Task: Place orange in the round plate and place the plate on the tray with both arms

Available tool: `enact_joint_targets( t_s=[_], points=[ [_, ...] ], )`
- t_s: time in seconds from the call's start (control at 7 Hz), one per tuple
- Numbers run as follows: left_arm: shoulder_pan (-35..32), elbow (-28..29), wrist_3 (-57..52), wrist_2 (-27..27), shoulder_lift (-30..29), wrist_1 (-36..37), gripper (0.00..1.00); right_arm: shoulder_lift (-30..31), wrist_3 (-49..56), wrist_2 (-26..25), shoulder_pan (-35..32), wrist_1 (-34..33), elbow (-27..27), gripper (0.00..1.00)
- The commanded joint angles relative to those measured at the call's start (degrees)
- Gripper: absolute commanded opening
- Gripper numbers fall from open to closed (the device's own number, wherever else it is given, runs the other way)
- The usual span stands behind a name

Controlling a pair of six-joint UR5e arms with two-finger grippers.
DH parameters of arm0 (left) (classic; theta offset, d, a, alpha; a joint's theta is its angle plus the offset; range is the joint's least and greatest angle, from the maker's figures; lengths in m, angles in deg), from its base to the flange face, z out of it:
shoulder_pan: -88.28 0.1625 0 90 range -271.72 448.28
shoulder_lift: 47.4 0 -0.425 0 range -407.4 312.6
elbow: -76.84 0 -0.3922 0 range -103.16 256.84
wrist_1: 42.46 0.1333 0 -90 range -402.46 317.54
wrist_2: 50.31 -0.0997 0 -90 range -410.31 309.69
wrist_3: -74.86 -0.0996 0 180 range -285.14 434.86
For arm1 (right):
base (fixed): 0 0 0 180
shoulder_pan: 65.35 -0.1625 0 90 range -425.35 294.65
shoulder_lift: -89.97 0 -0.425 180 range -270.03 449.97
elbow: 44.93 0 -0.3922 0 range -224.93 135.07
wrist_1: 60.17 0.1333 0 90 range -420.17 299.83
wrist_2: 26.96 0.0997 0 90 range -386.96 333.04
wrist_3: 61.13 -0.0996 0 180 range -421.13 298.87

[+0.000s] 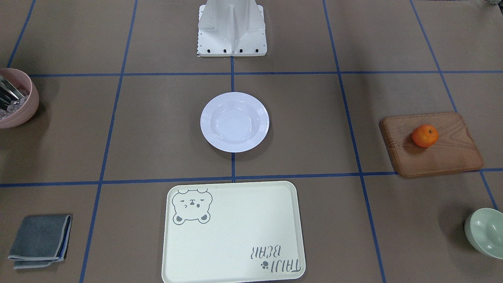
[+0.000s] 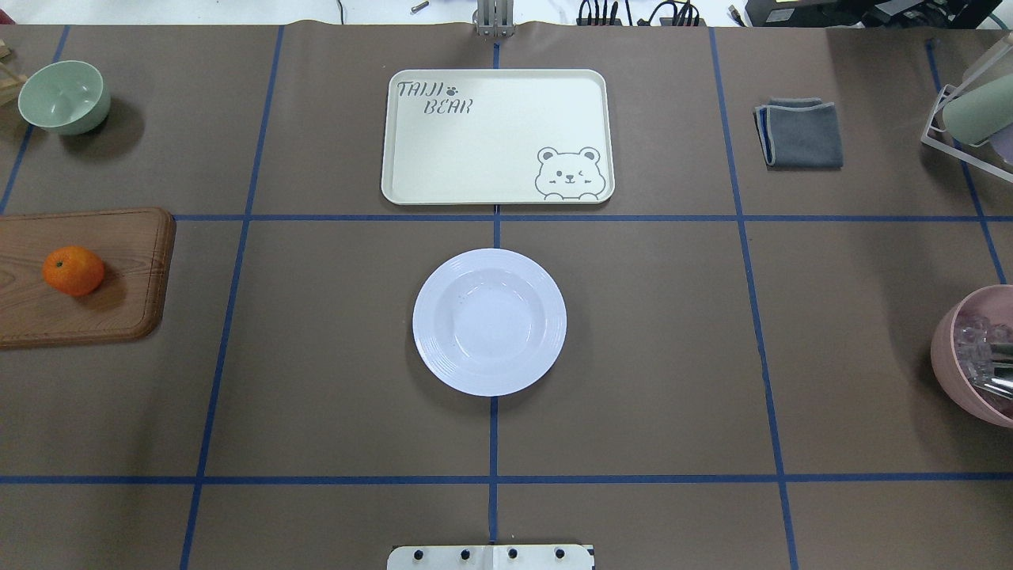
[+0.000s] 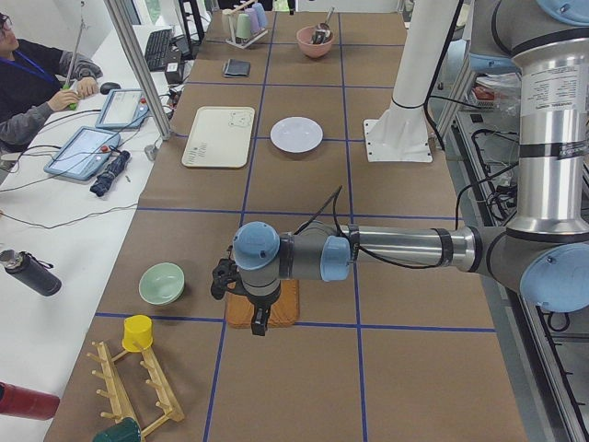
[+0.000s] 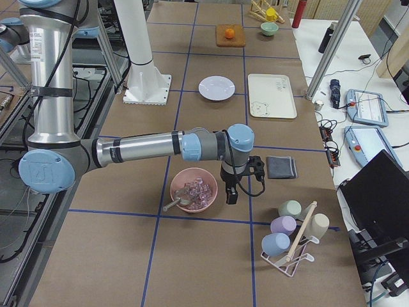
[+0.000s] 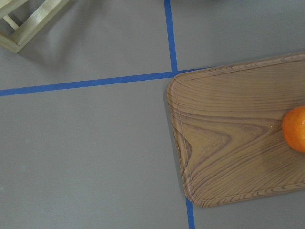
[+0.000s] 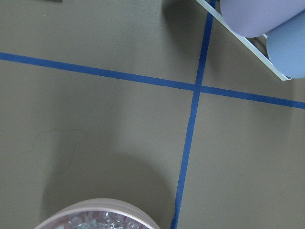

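Note:
Next, my left gripper closes around the orange's middle point(image 1: 425, 136) point(image 5: 297, 129), since the orange on the brown wooden board should go onto the round plate.
The orange point(image 1: 424, 135) point(image 2: 73, 270) lies on a brown wooden board point(image 1: 444, 153) at the table's left end; its edge shows in the left wrist view point(image 5: 295, 129). The round plate point(image 1: 234, 122) point(image 2: 489, 321) sits empty at the table's centre. Beyond it lies the cream bear tray point(image 1: 235, 232) point(image 2: 497, 134), also empty. My left gripper point(image 3: 260, 322) hangs over the board's outer end, beside the orange; I cannot tell if it is open. My right gripper point(image 4: 231, 195) hovers next to the pink bowl point(image 4: 193, 190); its state is also unclear.
The pink bowl point(image 2: 969, 356) holds clear pieces and metal utensils. A pale green bowl point(image 2: 63, 95), a folded grey cloth point(image 2: 799, 131), a cup rack point(image 4: 291, 233) and a wooden rack point(image 3: 138, 396) stand near the table's ends. A person point(image 3: 37, 74) sits at a side desk.

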Motion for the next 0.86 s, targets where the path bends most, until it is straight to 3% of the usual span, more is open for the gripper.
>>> enact_joint_targets(
  t_s=[0.0,0.57,0.71],
  points=[
    [0.1,0.0,0.1,0.0,0.3,-1.7,0.99,0.0,0.0,0.0,0.0,0.0,0.1,1.0],
    [0.1,-0.3,0.2,-0.1,0.1,-7.8,0.99,-0.9,0.4,0.2,0.0,0.1,5.0,1.0],
    [0.0,-0.8,0.4,-0.2,-0.2,-10.9,0.99,-4.0,0.1,0.1,-0.1,0.1,6.3,1.0]
  ],
)
